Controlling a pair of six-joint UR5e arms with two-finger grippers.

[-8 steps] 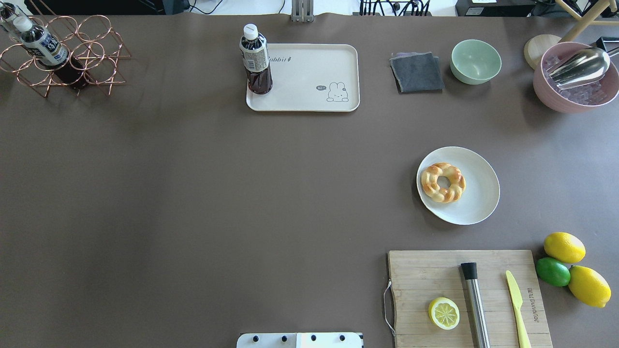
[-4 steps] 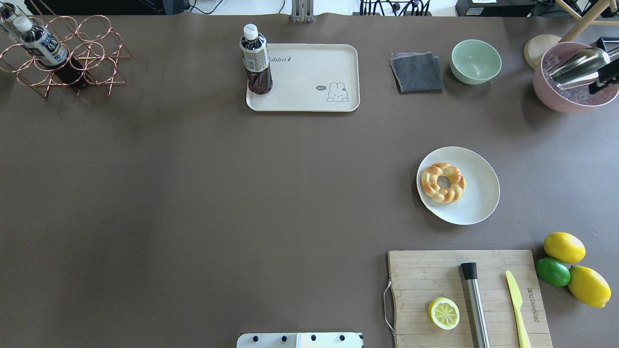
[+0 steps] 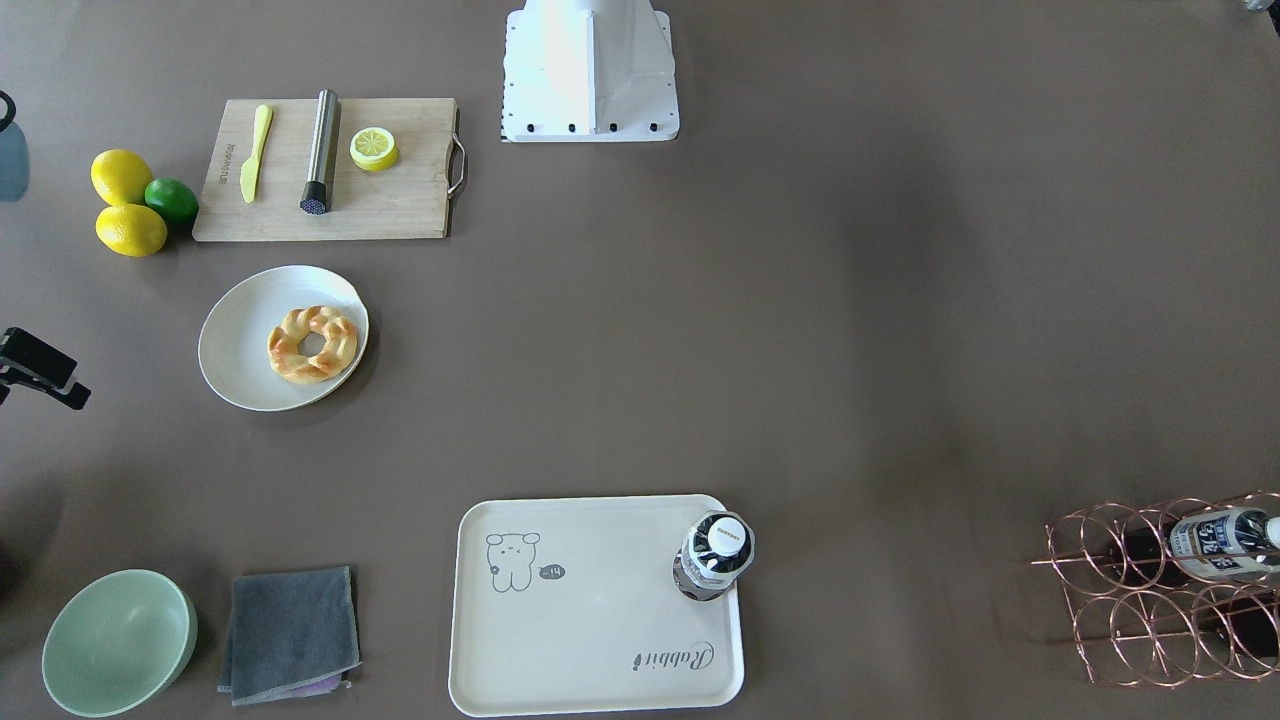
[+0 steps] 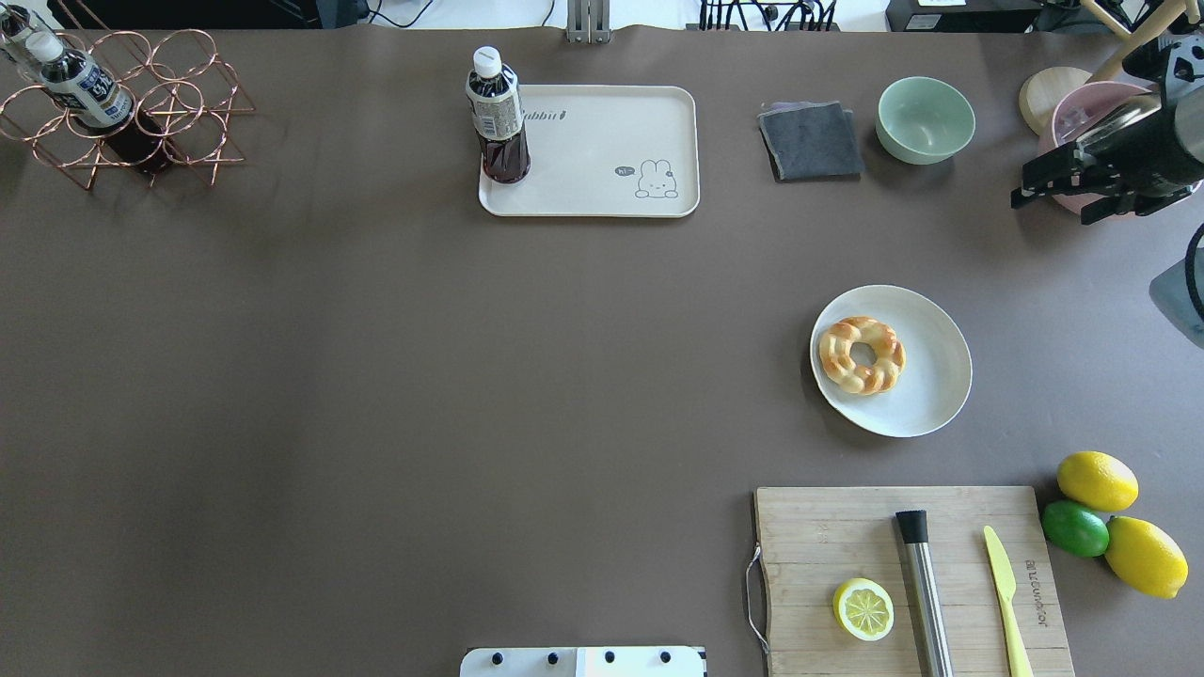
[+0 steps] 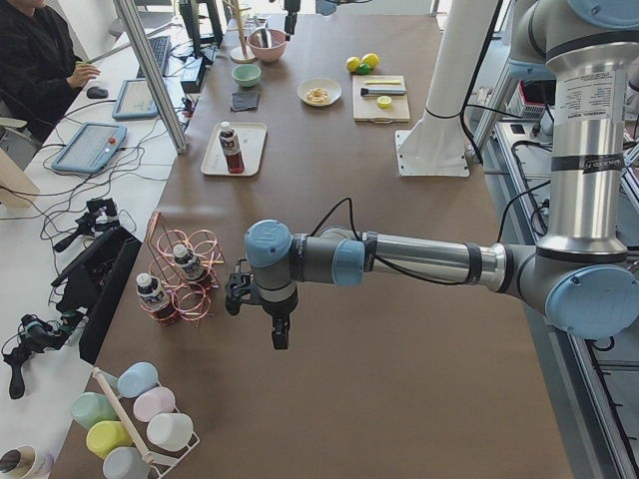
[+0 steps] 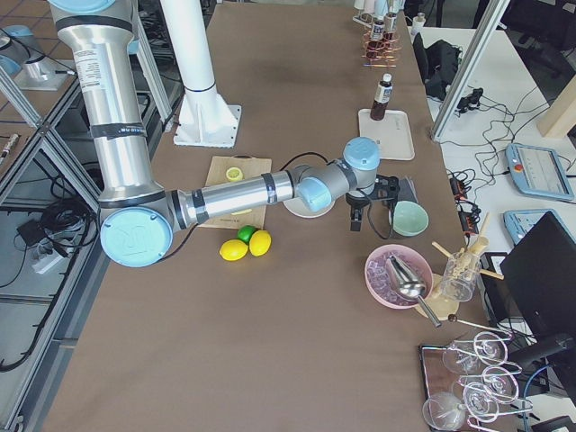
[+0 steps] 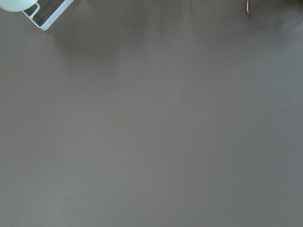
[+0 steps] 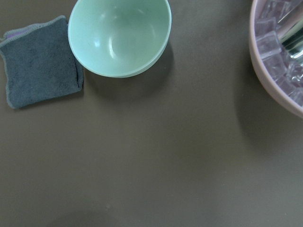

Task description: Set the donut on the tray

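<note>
Next, I close my right gripper on the rim of the off-white plate [image 3: 203, 330], on the plate's bare side that is farthest from the donut.
The donut [image 4: 862, 354] is golden and twisted and lies on the left part of a round off-white plate [image 4: 926, 385] on the table's right half; it also shows in the front view [image 3: 312, 344]. The cream tray [image 4: 602, 155] with the rabbit drawing lies at the far middle, with a dark drink bottle [image 4: 497, 118] standing on its left corner. My right gripper [image 4: 1049, 209] hovers open and empty at the far right, beside the pink bowl and well beyond the plate. My left gripper [image 5: 278, 334] shows only in the exterior left view, far from both, and I cannot tell its state.
A pink bowl [image 4: 1068, 113] of ice with a metal scoop sits under the right arm. A green bowl [image 4: 926, 119] and grey cloth [image 4: 811, 141] lie right of the tray. A cutting board [image 4: 847, 536] holds a lemon half, muddler and knife. A copper bottle rack [image 4: 122, 103] stands far left.
My right gripper has come into the overhead view from the right edge and moved left across the pink bowl. The donut, plate and tray have not moved.
</note>
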